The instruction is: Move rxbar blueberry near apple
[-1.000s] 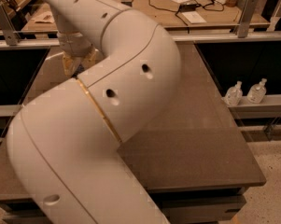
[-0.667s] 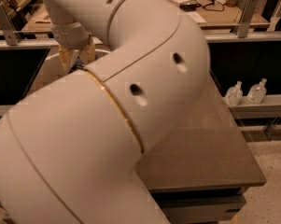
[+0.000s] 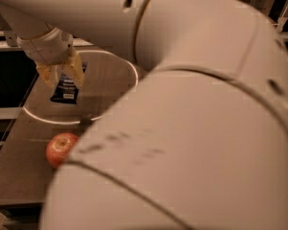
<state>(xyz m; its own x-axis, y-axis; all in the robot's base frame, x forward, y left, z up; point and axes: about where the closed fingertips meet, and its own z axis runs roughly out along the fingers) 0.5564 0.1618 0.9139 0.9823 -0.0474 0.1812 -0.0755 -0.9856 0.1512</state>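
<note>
Next, I release the rxbar blueberry on the table (image 3: 79, 117) just behind the apple, at the light ring's near edge. The bar now hangs upright above the table.
My gripper (image 3: 63, 78) is at the upper left, pointing down over the brown table (image 3: 19, 176). Its yellowish fingers (image 3: 49, 75) are shut on the rxbar blueberry (image 3: 66, 89), a dark navy-blue flat bar with white lettering that hangs upright between them above the table. The apple (image 3: 61, 148), red-orange with a paler patch at its stem dimple, rests on the table below the gripper and nearer the front edge. The bar and the apple are apart.
My large white arm (image 3: 191, 128) fills the middle and right of the view and hides most of the table. A bright ring of light (image 3: 129, 66) lies on the tabletop around the gripper. A metal rail (image 3: 5, 32) runs behind the table at the left.
The arm has swung closer and now covers more of the view. More of the gripper and the bar in it can be seen, and the apple has come into sight at the left.
</note>
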